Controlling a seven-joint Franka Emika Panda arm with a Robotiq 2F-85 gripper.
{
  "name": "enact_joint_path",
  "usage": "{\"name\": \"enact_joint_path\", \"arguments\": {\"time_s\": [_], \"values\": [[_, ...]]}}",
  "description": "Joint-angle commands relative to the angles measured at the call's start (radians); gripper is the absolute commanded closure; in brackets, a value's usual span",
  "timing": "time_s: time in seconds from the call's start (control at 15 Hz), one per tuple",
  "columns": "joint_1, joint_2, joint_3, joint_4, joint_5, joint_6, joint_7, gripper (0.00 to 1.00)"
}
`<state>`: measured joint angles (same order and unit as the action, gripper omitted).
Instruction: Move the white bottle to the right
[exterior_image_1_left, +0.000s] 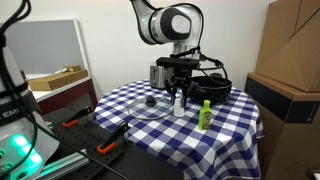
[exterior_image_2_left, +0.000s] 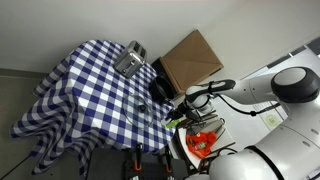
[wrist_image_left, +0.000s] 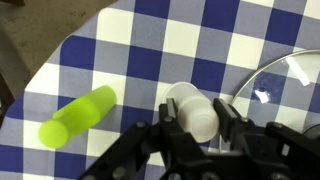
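Next, my gripper releases the white bottle on the checked tablecloth (exterior_image_1_left: 176, 126) (wrist_image_left: 179, 67), beside the yellow-green bottle, on the side toward the glass lid.
The white bottle (exterior_image_1_left: 179, 106) hangs above the blue-and-white checked tablecloth (exterior_image_1_left: 235, 120), held in my gripper (exterior_image_1_left: 180, 93). In the wrist view the white bottle (wrist_image_left: 190, 104) sits between the two black fingers of my gripper (wrist_image_left: 197, 113), which press on both of its sides. The yellow-green bottle (exterior_image_1_left: 205, 113) stands just beside it in an exterior view and shows to the left in the wrist view (wrist_image_left: 78, 115). In an exterior view (exterior_image_2_left: 184, 104) the gripper hangs over the table's right edge and the white bottle is visible just below it.
A clear glass lid (exterior_image_1_left: 150, 108) lies next to the white bottle; its rim shows in the wrist view (wrist_image_left: 285, 75). A black object (exterior_image_1_left: 215, 88) and a silver appliance (exterior_image_1_left: 158, 73) stand behind. A cardboard box (exterior_image_1_left: 290, 60) stands beside the table.
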<state>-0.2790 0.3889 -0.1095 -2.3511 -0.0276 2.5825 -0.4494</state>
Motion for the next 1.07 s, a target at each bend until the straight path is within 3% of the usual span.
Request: {"name": "enact_joint_path", "arguments": {"time_s": [0.0,0.67,0.73,1.0], "values": [[-0.014,0.036,0.0,-0.002,-0.004,0.029,0.011,0.84],[-0.021,0.088,-0.011,0.001,-0.024,0.04,0.029,0.84],[-0.019,0.089,-0.014,0.0,-0.023,0.042,0.038,0.41],[-0.014,0.078,-0.015,-0.004,-0.027,0.043,0.057,0.12]]}}
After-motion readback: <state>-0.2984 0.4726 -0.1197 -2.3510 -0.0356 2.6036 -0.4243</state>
